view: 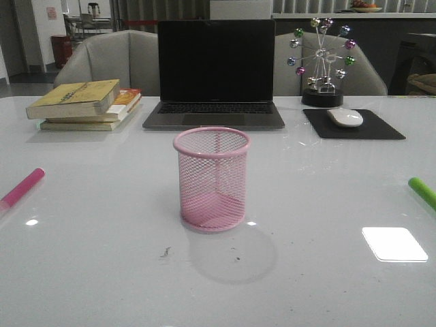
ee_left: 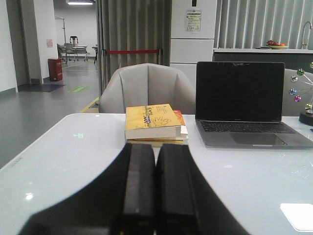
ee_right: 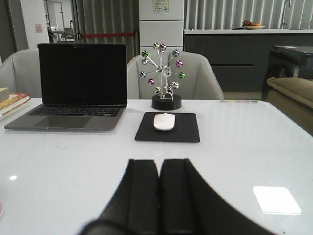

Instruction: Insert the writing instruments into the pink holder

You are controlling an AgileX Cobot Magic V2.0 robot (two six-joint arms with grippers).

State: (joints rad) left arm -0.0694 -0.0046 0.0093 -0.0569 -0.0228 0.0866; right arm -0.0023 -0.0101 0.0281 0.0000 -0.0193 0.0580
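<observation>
Next, I move my right gripper to the lime green marker and grab its body (view: 422, 192) near the end of the marker that faces the mouse pad.
The pink wire-mesh holder (view: 212, 179) stands upright and empty at the middle of the white table. A magenta marker (view: 22, 188) lies flat near the table's left edge, partly cut off by the frame. The lime green marker (view: 422, 192) lies at the far right edge, only partly in view. Neither arm shows in the front view. In the left wrist view my left gripper (ee_left: 156, 147) is shut with nothing between its black fingers, pointing toward the books. My right gripper (ee_right: 159, 162) is likewise shut and empty, facing the mouse pad. Neither wrist view shows a marker.
A stack of books (view: 85, 103) sits at the back left, an open laptop (view: 215, 73) behind the holder, and a black mouse pad (view: 352, 124) with a white mouse (view: 345, 116) at the back right. A ball-wheel ornament (view: 321, 61) stands behind the pad. Grey chairs line the far side.
</observation>
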